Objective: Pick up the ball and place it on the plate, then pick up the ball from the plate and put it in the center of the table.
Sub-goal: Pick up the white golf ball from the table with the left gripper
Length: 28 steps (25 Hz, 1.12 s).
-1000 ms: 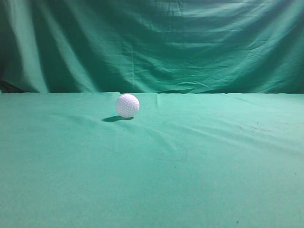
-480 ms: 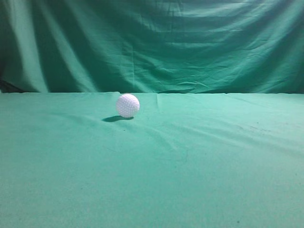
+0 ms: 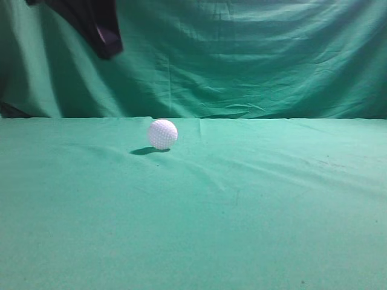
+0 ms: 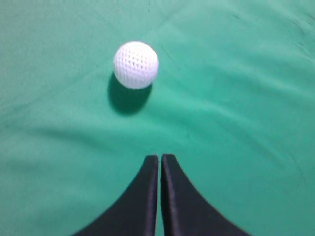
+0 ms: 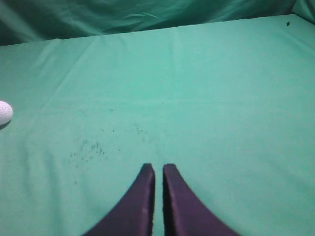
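Observation:
Next, I move my left gripper to the white dimpled ball on the green cloth and close it across the ball's middle (image 3: 162, 134) (image 4: 136, 65).
A white dimpled ball (image 3: 162, 133) rests on the green cloth, left of the middle and towards the back. It also shows in the left wrist view (image 4: 136, 64) and at the left edge of the right wrist view (image 5: 4, 112). My left gripper (image 4: 160, 157) is shut and empty, hanging above the cloth short of the ball; its dark tip (image 3: 104, 37) shows at the top left of the exterior view. My right gripper (image 5: 158, 167) is shut and empty, far to the right of the ball. No plate is in view.
A green cloth (image 3: 254, 199) covers the table, with creases near the middle and dark specks (image 5: 88, 147). A green curtain (image 3: 242, 54) hangs behind the table's back edge.
The left arm's dark tip has come into the top left of the exterior view. The ball has not moved.

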Available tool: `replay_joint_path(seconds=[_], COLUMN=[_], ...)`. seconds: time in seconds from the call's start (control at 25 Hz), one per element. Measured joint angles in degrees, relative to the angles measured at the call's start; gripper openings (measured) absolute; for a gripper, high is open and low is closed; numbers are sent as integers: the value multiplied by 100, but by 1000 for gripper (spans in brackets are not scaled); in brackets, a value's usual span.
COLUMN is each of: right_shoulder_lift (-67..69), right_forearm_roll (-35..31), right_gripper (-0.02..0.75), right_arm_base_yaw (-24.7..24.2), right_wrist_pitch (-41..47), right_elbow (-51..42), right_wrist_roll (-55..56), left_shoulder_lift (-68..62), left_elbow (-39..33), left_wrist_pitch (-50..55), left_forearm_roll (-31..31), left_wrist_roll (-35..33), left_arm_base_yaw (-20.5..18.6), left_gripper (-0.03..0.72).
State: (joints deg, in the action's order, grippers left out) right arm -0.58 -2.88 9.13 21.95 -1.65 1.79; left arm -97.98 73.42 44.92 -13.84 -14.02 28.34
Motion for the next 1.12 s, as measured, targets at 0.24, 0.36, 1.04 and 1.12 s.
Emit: replay_joint_path(seconds=[0.24, 0.36, 1.04, 1.12], right_shoulder_lift=[0, 0, 0, 0], right_forearm_roll=[0, 0, 0, 0], right_gripper=[47, 47, 47, 47], right_arm_base_yaw=[0, 0, 0, 0], right_wrist_pitch=[0, 0, 0, 0], right_elbow=[0, 0, 0, 0], right_wrist_roll=[0, 0, 0, 0], left_shoulder_lift=[-1055, -1422, -2633, -2633], left_elbow=[983, 1320, 2362, 2362], left_wrist_pitch=[235, 248, 567, 567], left_forearm_roll=[23, 36, 161, 196], left_wrist_roll=[38, 88, 186, 186], left_arm_base_yaw=[0, 0, 0, 0], left_gripper=[237, 491, 518, 423])
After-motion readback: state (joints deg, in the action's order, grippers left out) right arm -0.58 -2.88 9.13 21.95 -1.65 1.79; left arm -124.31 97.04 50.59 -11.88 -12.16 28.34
